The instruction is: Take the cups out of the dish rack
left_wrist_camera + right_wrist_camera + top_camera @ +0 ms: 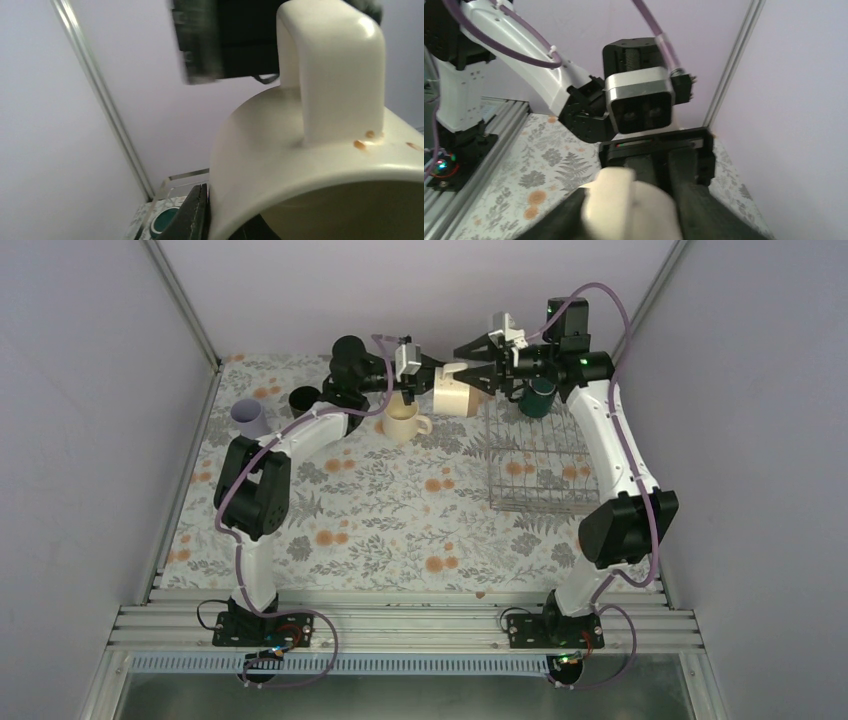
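Observation:
The robot's left gripper should release its cream mug on the floral tablecloth (pixel 311 469) in front of the black mug.
A cream mug (pixel 455 395) (pixel 310 165) (pixel 629 210) hangs on its side in mid-air at the back, between both grippers. My left gripper (pixel 435 368) (pixel 220 215) is shut on its rim wall, one finger (pixel 192 215) outside and the other inside. My right gripper (pixel 478 368) (pixel 634 200) is open, its fingers flanking the mug's other end. A dark green mug (pixel 540 398) (pixel 162 220) sits in the wire dish rack (pixel 535 465). On the table stand a second cream mug (pixel 403 422), a black mug (pixel 303 400) and a lavender cup (pixel 248 417).
The rack sits at the right of the floral tablecloth, under the right arm. The three cups on the table cluster at the back left, below the left arm. Grey walls close in the back and both sides.

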You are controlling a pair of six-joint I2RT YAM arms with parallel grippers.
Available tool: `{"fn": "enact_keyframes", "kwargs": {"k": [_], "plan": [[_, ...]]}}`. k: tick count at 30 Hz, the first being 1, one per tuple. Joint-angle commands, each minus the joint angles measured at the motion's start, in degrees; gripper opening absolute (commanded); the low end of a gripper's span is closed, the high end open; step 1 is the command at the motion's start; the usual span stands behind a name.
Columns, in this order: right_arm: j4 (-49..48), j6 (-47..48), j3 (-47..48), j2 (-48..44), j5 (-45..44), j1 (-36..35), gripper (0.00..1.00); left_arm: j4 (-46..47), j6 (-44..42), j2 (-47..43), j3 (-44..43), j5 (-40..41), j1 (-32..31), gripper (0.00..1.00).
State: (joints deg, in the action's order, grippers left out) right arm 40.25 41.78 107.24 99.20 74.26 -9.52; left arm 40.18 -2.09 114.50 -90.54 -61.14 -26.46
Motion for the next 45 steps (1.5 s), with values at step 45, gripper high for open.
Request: {"fn": "enact_keyframes", "kwargs": {"k": [45], "plan": [[23.1, 34.9, 20.7, 26.5, -64.5, 7.4, 0.99, -103.2, -79.7, -7.5, -3.8, 59.2, 18.5, 0.02]]}}
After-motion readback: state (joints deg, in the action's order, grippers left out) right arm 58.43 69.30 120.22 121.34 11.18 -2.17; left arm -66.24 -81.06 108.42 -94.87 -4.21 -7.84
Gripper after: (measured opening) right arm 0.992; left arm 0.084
